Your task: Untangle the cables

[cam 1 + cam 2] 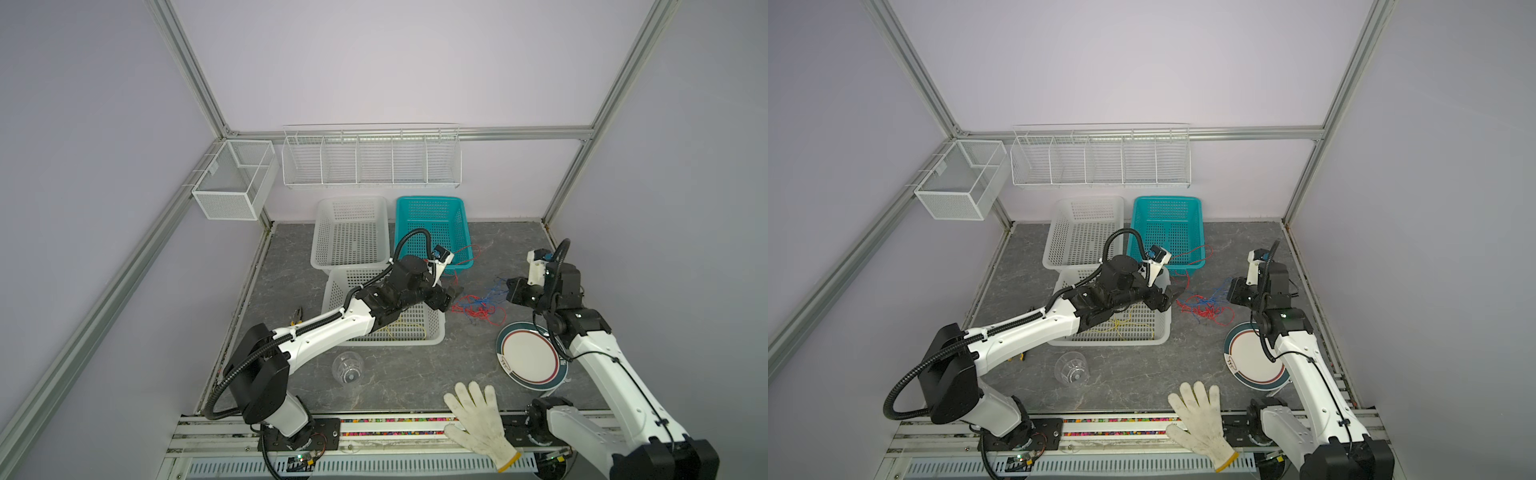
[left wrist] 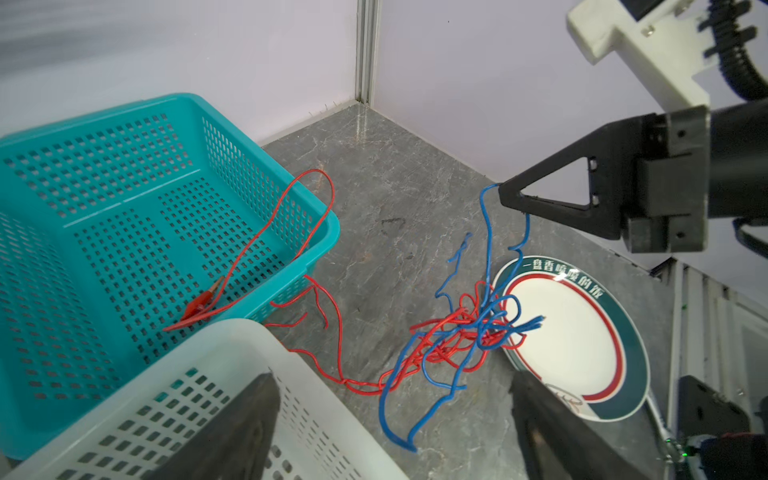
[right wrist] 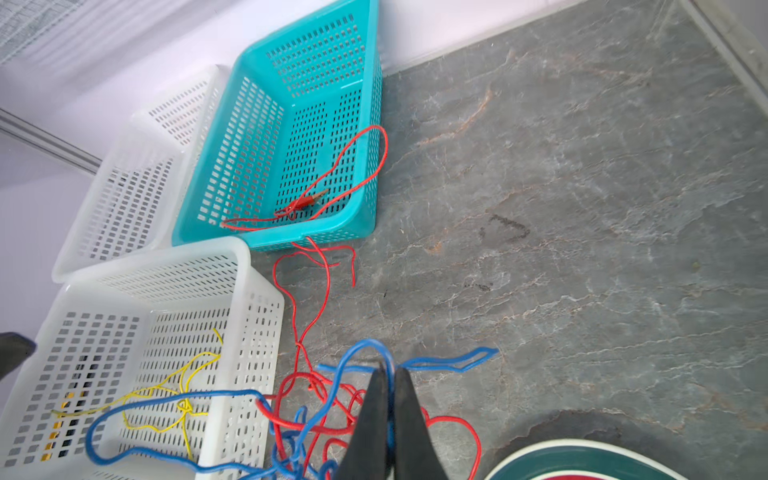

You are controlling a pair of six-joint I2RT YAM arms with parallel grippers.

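Observation:
My left gripper will grab the blue cable's loop (image 2: 410,445) that sticks out and pull, because the blue cable winds through the red cables below my right gripper.
A tangle of red and blue cables (image 1: 478,309) (image 1: 1204,308) lies on the grey table between the two grippers. One red cable (image 2: 291,216) runs over the rim of the teal basket (image 1: 430,200), and its red clip (image 3: 303,203) lies inside. A yellow cable (image 3: 174,395) lies in the near white basket (image 1: 399,341). My right gripper (image 3: 386,370) (image 2: 505,193) is shut on a blue cable and holds a strand up from the tangle. My left gripper (image 2: 395,436) (image 1: 453,294) hangs open by the white basket's corner, with a blue loop sticking out in the air in front of its fingers, ungripped.
A plate (image 1: 528,355) with a green and red rim lies beside the tangle, under my right arm. A white glove (image 1: 478,415) lies at the front edge, with a clear cup (image 1: 348,365) and pliers (image 1: 297,318) to the left. A second white basket (image 1: 349,232) stands behind.

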